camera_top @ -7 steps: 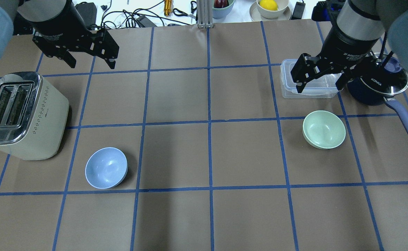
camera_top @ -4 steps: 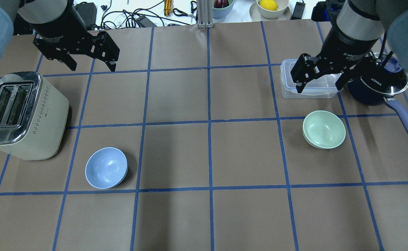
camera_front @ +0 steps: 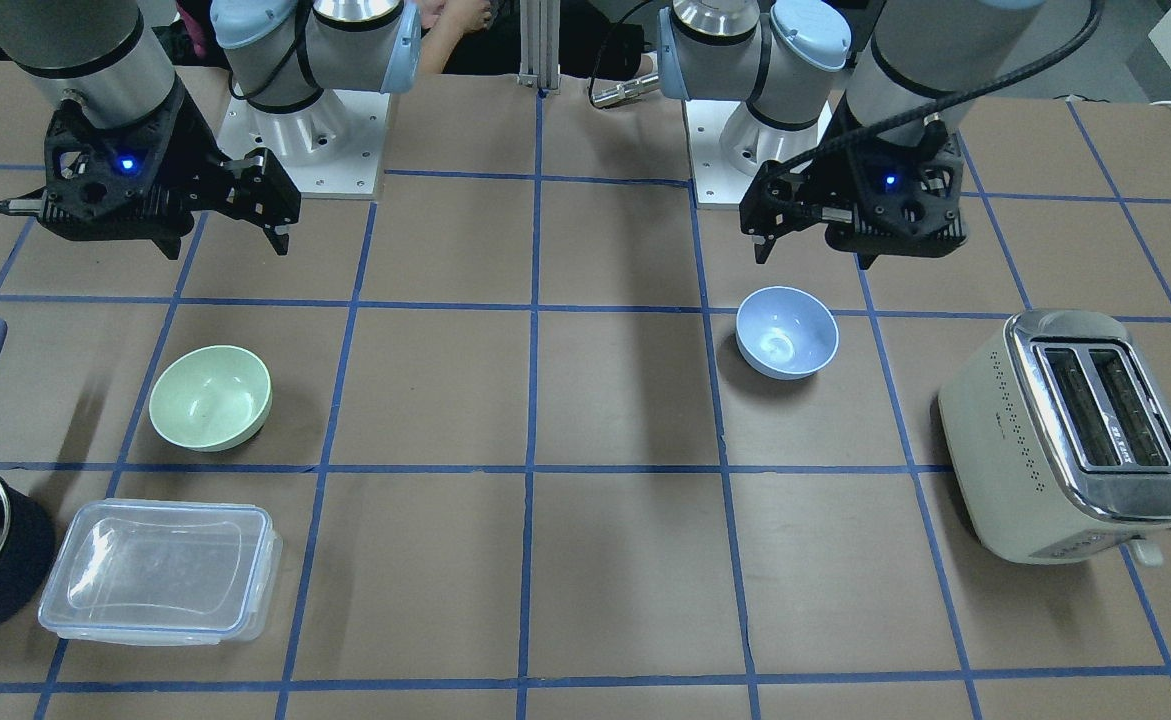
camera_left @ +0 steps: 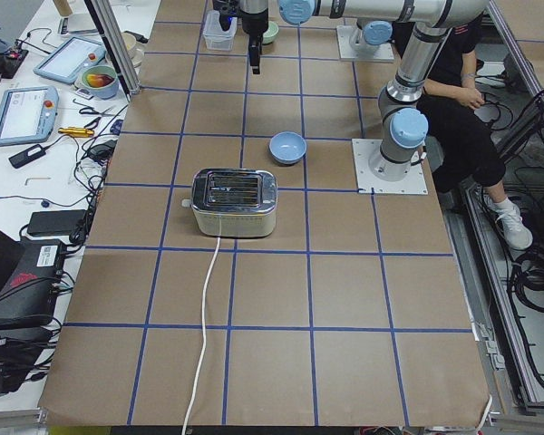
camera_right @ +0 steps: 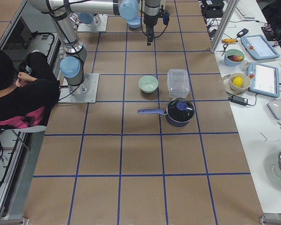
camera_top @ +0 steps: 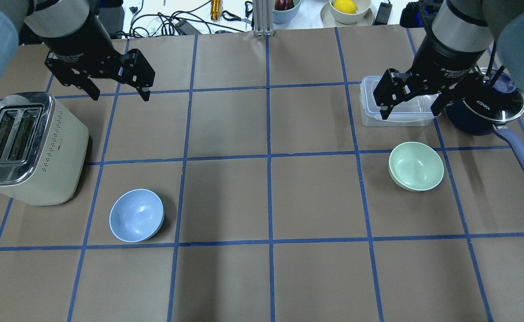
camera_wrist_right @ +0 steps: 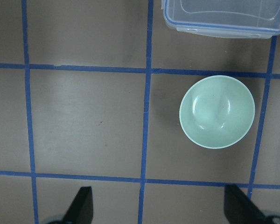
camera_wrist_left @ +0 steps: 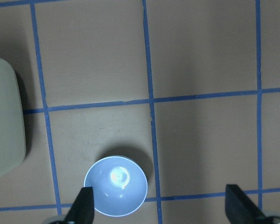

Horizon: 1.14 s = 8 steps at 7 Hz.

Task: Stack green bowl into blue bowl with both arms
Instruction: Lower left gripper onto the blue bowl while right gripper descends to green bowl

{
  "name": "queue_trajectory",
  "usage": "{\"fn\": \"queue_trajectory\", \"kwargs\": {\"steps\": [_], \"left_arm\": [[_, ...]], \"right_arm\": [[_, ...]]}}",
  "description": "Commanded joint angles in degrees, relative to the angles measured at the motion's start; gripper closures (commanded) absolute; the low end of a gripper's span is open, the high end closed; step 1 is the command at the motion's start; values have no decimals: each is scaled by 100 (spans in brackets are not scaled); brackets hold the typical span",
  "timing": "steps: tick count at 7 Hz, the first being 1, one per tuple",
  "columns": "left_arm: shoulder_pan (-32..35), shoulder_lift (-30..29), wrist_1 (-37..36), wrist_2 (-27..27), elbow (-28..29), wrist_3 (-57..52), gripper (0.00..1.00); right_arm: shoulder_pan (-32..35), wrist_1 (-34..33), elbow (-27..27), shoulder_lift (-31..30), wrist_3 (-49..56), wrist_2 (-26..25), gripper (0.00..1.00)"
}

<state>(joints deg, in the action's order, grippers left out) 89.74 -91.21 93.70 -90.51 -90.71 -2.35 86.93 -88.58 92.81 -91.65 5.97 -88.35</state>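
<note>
My left gripper needs to grip the blue bowl's rim (camera_front: 738,324) (camera_wrist_left: 147,185) on the side that faces the green bowl.
The green bowl (camera_top: 416,166) sits upright on the right half of the table, also in the right wrist view (camera_wrist_right: 217,112) and the front view (camera_front: 210,397). The blue bowl (camera_top: 136,215) sits upright on the left half, also in the left wrist view (camera_wrist_left: 115,186) and the front view (camera_front: 786,331). My left gripper (camera_top: 118,92) is open and empty, high above the table, beyond the blue bowl. My right gripper (camera_top: 410,114) is open and empty, raised high above the table, just left of the green bowl. The bowls stand far apart.
A cream toaster (camera_top: 24,147) stands left of the blue bowl. A clear lidded container (camera_top: 371,103) and a dark blue saucepan (camera_top: 485,117) with a long handle stand beyond the green bowl. Cables and dishes lie past the far edge.
My left gripper has moved slightly toward the near side of the table. The right gripper and both bowls have not moved.
</note>
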Motion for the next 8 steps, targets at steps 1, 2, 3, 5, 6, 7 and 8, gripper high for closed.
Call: {"fn": "queue_trajectory", "kwargs": {"steps": [1,2,3,5,6,7,8], "left_arm": [[-26,-142,-908,16,-1249,112,0],[-113,-142,-1559,-19,-2222,112,0],[-184,-151,-2557,-45,-3102,77,0],[-211,-361,-3635,-63,-3899,77,0],[-202,-388,-3683,-63,-3910,103,0],[-193,-415,-3701,-63,-3910,121,26],[-106,-354,-3692,-63,-3919,121,98]], "right_arm": [[-18,-166,0,24,9,45,0],[-148,-664,9,233,349,89,0],[-332,-747,18,305,413,3,0],[-1270,-801,175,734,484,-7,0],[-1666,-853,333,919,527,19,0],[-2001,-1411,517,1208,1137,19,0],[-2091,-1956,771,1515,1378,28,0]]}}
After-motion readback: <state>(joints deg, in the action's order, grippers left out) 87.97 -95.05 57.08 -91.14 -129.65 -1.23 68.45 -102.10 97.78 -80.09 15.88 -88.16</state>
